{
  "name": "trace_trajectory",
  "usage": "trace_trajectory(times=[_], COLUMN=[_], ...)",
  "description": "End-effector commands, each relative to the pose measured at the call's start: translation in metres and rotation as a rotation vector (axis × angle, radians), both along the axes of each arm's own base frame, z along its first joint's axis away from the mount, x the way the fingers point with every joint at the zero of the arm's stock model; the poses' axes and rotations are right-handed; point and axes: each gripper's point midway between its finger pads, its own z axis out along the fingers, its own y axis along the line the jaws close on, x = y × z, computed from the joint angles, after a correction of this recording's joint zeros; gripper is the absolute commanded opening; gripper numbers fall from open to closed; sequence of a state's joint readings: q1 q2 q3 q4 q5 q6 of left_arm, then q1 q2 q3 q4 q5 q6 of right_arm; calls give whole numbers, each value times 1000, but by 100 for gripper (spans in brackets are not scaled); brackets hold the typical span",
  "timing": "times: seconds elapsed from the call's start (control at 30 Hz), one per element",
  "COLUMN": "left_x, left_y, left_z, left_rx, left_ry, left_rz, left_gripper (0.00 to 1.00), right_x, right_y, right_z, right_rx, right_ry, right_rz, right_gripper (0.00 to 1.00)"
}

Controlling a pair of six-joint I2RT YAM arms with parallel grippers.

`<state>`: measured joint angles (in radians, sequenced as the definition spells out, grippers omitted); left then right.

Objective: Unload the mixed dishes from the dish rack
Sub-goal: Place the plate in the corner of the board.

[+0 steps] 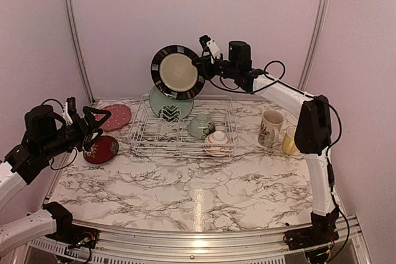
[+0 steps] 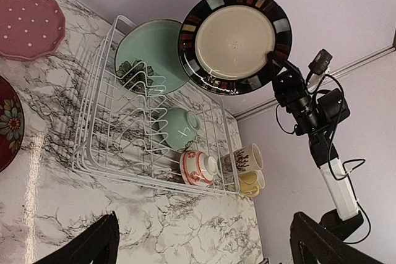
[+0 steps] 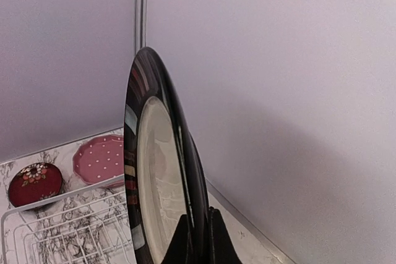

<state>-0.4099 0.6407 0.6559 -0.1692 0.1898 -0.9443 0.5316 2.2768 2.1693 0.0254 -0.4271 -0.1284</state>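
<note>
The robot's right gripper will set the black-rimmed cream plate down on the marble (image 1: 119, 190) just in front of the dark-red plate.
My right gripper (image 1: 202, 66) (image 3: 199, 217) is shut on the edge of the black-rimmed cream plate (image 1: 177, 72) (image 2: 235, 38) (image 3: 158, 177), holding it upright in the air above the back of the white dish rack (image 1: 179, 153) (image 2: 142, 174). In the rack stand a pale green plate (image 1: 158, 100) (image 2: 151, 47), a green cup (image 1: 201, 126) (image 2: 179, 127) and a red-white bowl (image 1: 217, 143) (image 2: 198, 168). My left gripper (image 1: 102, 127) (image 2: 204, 245) hangs open and empty left of the rack, over the dark-red plate (image 1: 101, 149).
A pink dotted plate (image 1: 116, 117) (image 3: 102, 157) lies on the marble table behind the dark-red plate (image 3: 34, 183). A cream patterned mug (image 1: 270, 128) (image 2: 244, 159) and a yellow mug (image 1: 289, 141) (image 2: 250, 182) stand right of the rack, close to the right arm. Walls close in on three sides.
</note>
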Motion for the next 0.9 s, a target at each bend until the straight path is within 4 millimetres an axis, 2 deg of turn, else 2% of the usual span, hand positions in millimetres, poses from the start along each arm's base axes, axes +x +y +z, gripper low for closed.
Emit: trace_trajectory(times=[0.0, 0.13, 0.4, 0.43, 0.63, 0.77, 0.87], left_x=[0, 1, 7, 8, 19, 25, 32], left_y=[-1, -5, -24, -26, -40, -65, -82], left_z=[8, 6, 15, 15, 3, 11, 15], left_rx=[-15, -40, -121, -121, -138, -212, -204], left_ry=[-20, -19, -44, -43, -17, -38, -38], left_rz=[4, -8, -64, -66, -78, -129, -148], left_gripper=[99, 99, 99, 99, 99, 99, 98], right_x=[-31, -38, -86, -91, -124, -142, -153], right_y=[-16, -27, -39, -40, -38, -30, -25], right_z=[108, 95, 65, 54, 45, 40, 41], right_rx=[262, 362, 590, 603, 705, 740, 781], right_ry=[-54, 151, 518, 566, 697, 748, 769], right_rz=[-5, -27, 90, 92, 160, 168, 190], right_gripper=[0, 0, 0, 0, 0, 0, 0])
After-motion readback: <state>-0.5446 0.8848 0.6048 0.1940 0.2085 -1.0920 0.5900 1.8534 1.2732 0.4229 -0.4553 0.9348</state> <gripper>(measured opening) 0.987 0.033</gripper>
